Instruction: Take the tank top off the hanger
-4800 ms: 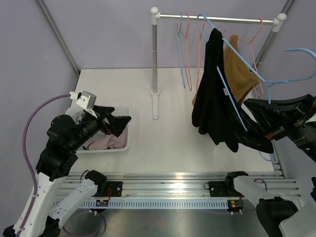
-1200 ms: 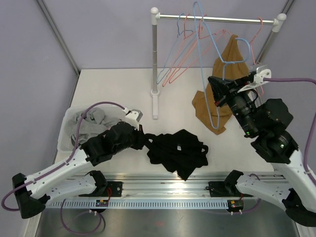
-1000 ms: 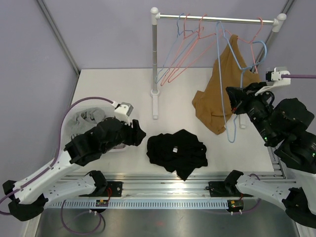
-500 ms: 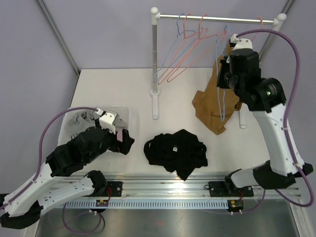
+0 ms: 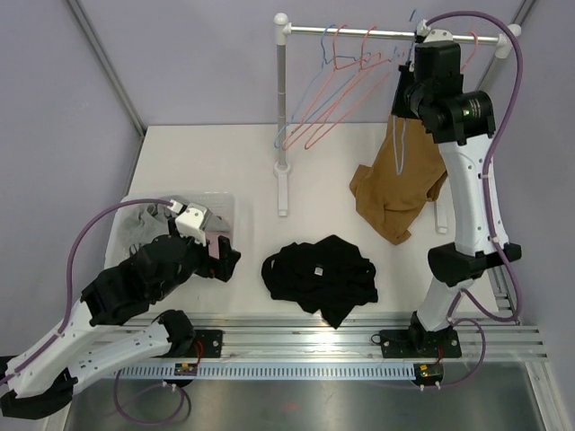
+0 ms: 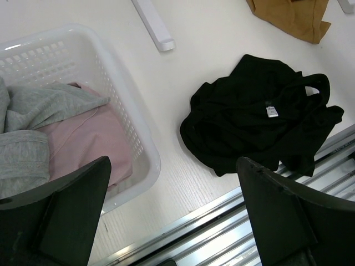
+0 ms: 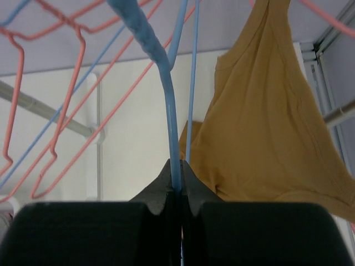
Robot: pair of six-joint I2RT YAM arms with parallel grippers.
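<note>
Next, my right gripper releases the bare blue hanger on the rail (image 5: pixel 349 103), next to the bunched pink and blue hangers.
The black tank top (image 5: pixel 321 274) lies crumpled on the table, off any hanger; it also shows in the left wrist view (image 6: pixel 260 130). My left gripper (image 5: pixel 225 256) is open and empty, just left of it, beside the basket; its jaws stand wide apart in the left wrist view (image 6: pixel 172 183). My right gripper (image 5: pixel 404 97) is raised near the rail and shut on a bare blue hanger (image 7: pixel 169 111), which hangs down below it (image 5: pixel 399 148). A brown tank top (image 5: pixel 400 184) hangs from the rail on the right and drapes onto the table; it also shows in the right wrist view (image 7: pixel 266 138).
A white basket (image 5: pixel 230 205) with grey and pink clothes stands at the left (image 6: pixel 138 144). The rack's post (image 5: pixel 283 99) and rail (image 5: pixel 377 33) carry several pink and blue hangers (image 5: pixel 328 99). The rack's foot (image 6: pixel 152 25) lies ahead of the left gripper.
The right arm has brought the blue hanger to the rail. The left gripper has let go of the black tank top and drawn back toward the basket. The top stays on the table.
</note>
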